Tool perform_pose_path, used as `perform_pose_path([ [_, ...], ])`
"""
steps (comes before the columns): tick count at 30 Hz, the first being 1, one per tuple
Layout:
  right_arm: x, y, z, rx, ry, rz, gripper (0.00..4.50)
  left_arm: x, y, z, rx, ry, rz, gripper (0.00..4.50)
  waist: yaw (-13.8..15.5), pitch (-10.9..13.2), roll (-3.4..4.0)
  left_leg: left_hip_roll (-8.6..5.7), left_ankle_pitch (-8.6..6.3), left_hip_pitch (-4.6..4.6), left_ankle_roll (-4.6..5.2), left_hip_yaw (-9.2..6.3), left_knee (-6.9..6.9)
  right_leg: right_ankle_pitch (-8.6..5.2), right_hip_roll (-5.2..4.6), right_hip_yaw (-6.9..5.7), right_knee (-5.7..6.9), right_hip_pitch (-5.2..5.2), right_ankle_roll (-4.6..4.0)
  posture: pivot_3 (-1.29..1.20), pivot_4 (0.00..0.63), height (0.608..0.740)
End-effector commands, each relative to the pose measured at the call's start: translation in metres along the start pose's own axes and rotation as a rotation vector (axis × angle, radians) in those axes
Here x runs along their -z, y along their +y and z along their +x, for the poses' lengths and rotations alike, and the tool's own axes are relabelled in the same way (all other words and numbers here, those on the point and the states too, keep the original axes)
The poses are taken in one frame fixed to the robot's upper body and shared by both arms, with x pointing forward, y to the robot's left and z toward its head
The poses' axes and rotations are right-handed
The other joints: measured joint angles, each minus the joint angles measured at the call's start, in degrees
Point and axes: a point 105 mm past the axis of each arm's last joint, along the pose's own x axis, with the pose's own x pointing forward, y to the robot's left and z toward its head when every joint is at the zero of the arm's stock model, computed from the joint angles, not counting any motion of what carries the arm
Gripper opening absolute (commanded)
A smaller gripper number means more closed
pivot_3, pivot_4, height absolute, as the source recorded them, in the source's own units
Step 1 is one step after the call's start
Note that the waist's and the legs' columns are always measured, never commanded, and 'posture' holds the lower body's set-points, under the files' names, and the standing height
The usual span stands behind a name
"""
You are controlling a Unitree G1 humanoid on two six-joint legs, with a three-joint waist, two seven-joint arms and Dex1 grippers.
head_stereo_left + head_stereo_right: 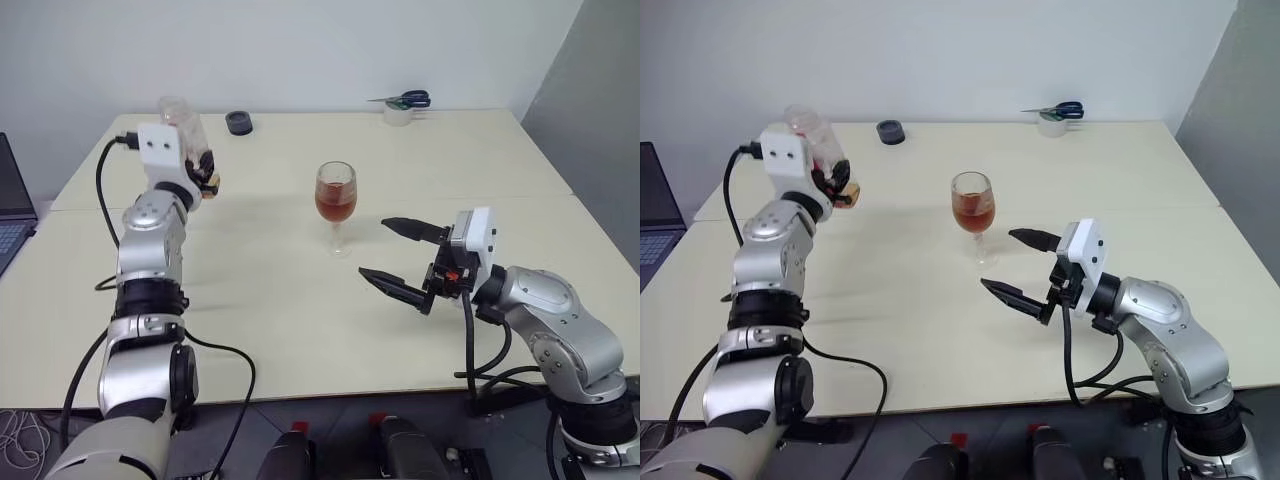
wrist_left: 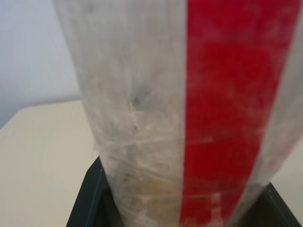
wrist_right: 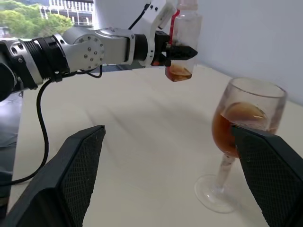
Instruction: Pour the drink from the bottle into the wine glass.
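Note:
I should release the bottle from my left gripper on the cream table just before the seam (image 1: 209, 243), level with the wine glass's foot.
My left gripper (image 1: 205, 172) is shut on the bottle (image 1: 180, 118), which it holds upright above the table's far left. The bottle is clear plastic with a red label strip (image 2: 222, 109). A little reddish-brown drink (image 3: 179, 72) is left at its bottom. The wine glass (image 1: 335, 192) stands mid-table, its bowl about half full of amber-red drink (image 3: 227, 135). My right gripper (image 1: 395, 255) is open and level, just right of and in front of the glass, its fingers (image 3: 71, 175) apart with nothing between them.
A black tape roll (image 1: 238, 122) lies at the far left-centre of the cream table (image 1: 280, 330). A white roll (image 1: 398, 115) and blue-handled scissors (image 1: 410, 99) lie at the far right. A laptop (image 1: 12, 215) sits beyond the left edge.

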Motion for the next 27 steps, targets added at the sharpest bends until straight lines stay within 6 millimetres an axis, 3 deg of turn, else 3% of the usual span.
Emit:
perform_pose_path([
  [1,-0.010,0.004,0.003,-0.016,-0.043,-0.014,4.50,0.011,0.008,-0.010,-0.027,-0.014,-0.054,1.69,0.1,0.0,0.00,0.00,0.00,0.00,0.00,0.00,0.00,0.00,-0.01,0.00,-0.01,0.00,0.00,0.00,0.150,0.740],
  [14,-0.012,0.003,0.011,0.011,-0.064,-0.009,4.50,0.069,0.009,-0.027,-0.021,0.056,-0.093,1.69,0.2,-0.1,-0.13,0.00,-0.01,0.00,-0.01,-0.01,-0.01,0.00,-0.05,-0.02,-0.04,0.01,0.00,0.00,0.150,0.740],
  [24,-0.015,0.002,0.014,0.013,-0.070,-0.012,4.50,0.077,0.003,-0.024,0.000,0.077,-0.114,1.69,0.2,-0.1,-0.14,-0.01,-0.01,0.00,0.00,-0.04,-0.01,0.00,-0.05,-0.06,-0.05,0.05,0.00,0.00,0.150,0.740],
  [27,-0.015,0.002,0.014,0.015,-0.072,-0.009,4.50,0.079,0.003,-0.025,0.002,0.083,-0.121,2.62,0.2,-0.1,-0.14,-0.01,-0.01,0.01,0.00,-0.04,-0.01,0.00,-0.05,-0.06,-0.06,0.05,0.00,0.00,0.150,0.740],
])
